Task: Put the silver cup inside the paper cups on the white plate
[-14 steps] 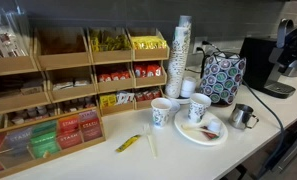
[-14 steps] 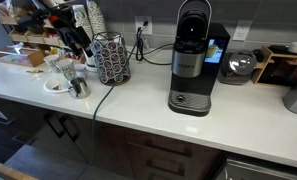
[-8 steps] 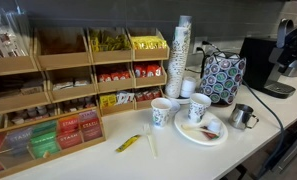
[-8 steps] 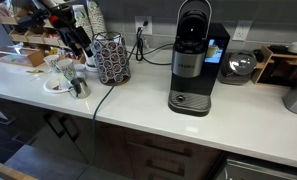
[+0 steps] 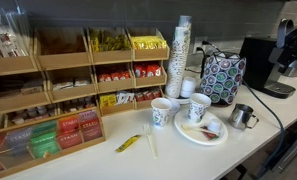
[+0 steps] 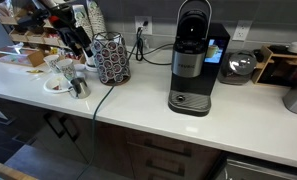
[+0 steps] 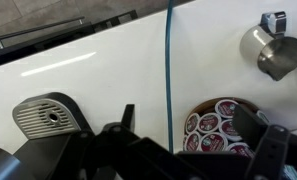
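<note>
I should next move my gripper to the silver cup's rim (image 5: 247,107) (image 7: 261,60), on the side away from the white plate, and close it there.
The silver cup (image 5: 244,116) stands on the counter just beside the white plate (image 5: 191,135); it also shows in an exterior view (image 6: 80,87) and at the top right of the wrist view (image 7: 273,50). One paper cup (image 5: 199,108) stands on the plate's back edge. Another paper cup (image 5: 163,112) stands on the counter next to the plate. My gripper (image 7: 193,135) shows in the wrist view. It is open and empty, high above the pod holder (image 7: 223,125), well away from the silver cup.
A black coffee machine (image 6: 193,60) stands beside the round pod holder (image 6: 113,58), and its drip tray (image 7: 48,115) is at the left of the wrist view. A cable (image 7: 168,60) runs across the counter to the front edge. A tall stack of patterned cups (image 5: 181,55) and snack shelves (image 5: 78,90) stand behind the plate.
</note>
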`<move>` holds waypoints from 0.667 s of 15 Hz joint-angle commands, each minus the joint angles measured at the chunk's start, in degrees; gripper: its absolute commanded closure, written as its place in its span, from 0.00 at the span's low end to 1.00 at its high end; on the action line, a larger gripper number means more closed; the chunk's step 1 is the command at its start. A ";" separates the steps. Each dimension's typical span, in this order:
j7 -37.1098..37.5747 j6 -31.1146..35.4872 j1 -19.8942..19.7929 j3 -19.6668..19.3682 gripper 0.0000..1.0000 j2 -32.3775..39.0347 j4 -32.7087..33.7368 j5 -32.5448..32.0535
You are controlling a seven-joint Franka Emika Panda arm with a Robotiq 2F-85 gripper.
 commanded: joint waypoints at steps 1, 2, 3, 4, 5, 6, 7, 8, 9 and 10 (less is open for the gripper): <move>0.17 -0.19 0.92 -0.89 0.00 -0.01 0.10 -0.28; 0.17 -0.19 0.92 -0.89 0.00 -0.01 0.10 -0.28; 0.17 -0.19 0.92 -0.89 0.00 -0.01 0.10 -0.28; 0.17 -0.19 0.92 -0.89 0.00 -0.01 0.10 -0.28; 0.17 -0.19 0.92 -0.89 0.00 -0.01 0.10 -0.28; 0.17 -0.19 0.92 -0.89 0.00 -0.01 0.10 -0.28; 0.17 -0.19 0.92 -0.89 0.00 -0.01 0.10 -0.28; -0.51 -0.45 1.74 -0.76 0.00 1.55 0.75 1.12; -1.07 -0.05 2.49 -0.80 0.00 2.39 0.78 2.58; -1.23 0.00 3.24 -0.61 0.00 3.44 0.77 3.63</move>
